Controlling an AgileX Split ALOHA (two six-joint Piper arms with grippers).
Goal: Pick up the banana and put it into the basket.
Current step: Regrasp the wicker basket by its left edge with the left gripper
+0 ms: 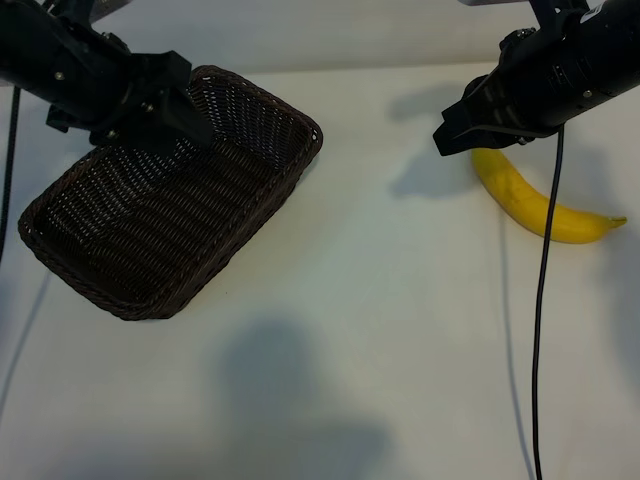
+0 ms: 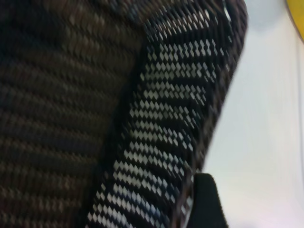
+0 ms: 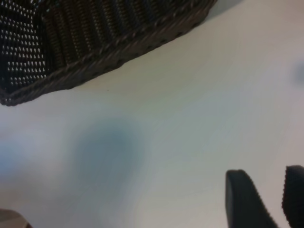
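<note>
My left gripper is going to close on the short-side rim [image 1: 38, 258] of the dark-brown woven basket, at the end that is farthest away from the banana.
The yellow banana [image 1: 530, 205] lies on the white table at the right, and a yellow sliver of it [image 2: 298, 14] shows in the left wrist view. My right gripper [image 1: 452, 138] hovers high above the table, apart from the banana. Its two fingertips [image 3: 247, 199] stand open with only bare table between them. The dark-brown woven basket [image 1: 150, 230] sits at the left. My left gripper [image 1: 190, 125] is above the basket's inside, open. One finger [image 2: 205, 199] shows just outside the basket wall [image 2: 180, 95]; the other finger is hidden.
A black cable [image 1: 543, 300] hangs from the right arm and crosses in front of the banana. The basket's long side [image 3: 95, 42] shows across the table in the right wrist view. White tabletop [image 1: 380, 300] lies between basket and banana.
</note>
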